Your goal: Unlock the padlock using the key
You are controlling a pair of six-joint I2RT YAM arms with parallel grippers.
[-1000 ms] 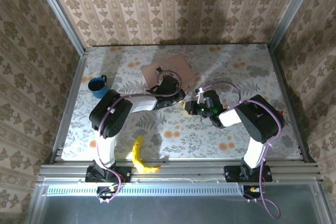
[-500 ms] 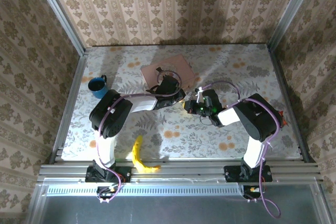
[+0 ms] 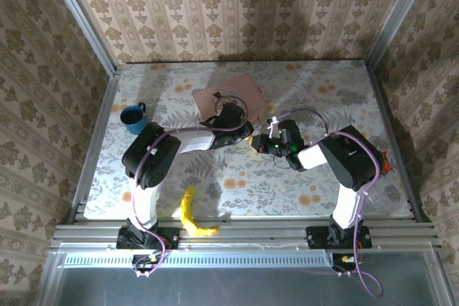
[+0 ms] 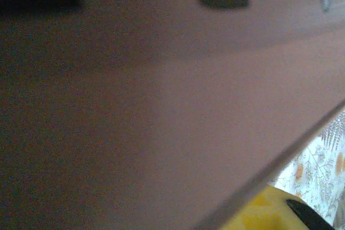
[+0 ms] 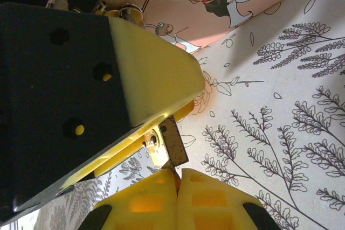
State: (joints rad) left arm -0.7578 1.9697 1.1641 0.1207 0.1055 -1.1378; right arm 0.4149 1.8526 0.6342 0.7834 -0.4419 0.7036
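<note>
The key is in the padlock, but my right gripper is already rolled over. I will open it, roll back and take the key's head [image 5: 177, 180] again before turning.
In the right wrist view the small brass padlock [image 5: 171, 141] sits clamped between my left gripper's big yellow fingers [image 5: 156, 74], its dark side face turned toward the camera. My right gripper [image 5: 178, 179] is shut just below it, pinching the key, of which a thin sliver shows between the pads and reaches up to the padlock's lower end. From above, the left gripper [image 3: 246, 134] and the right gripper [image 3: 262, 145] meet tip to tip near the table's middle. The left wrist view is blurred by the pink box [image 4: 161, 106], with a yellow finger [image 4: 264, 211] at the bottom.
The pink box [image 3: 228, 98] lies just behind the two grippers, its cartoon-printed side [image 5: 215, 4] close above them. A blue cup [image 3: 133, 118] stands at the left. A banana [image 3: 190, 213] lies near the front edge. Flowered table surface [image 3: 337, 98] spreads to the right.
My right wrist has edged slightly toward the back of the table. The left arm has held still and both grips are unchanged.
</note>
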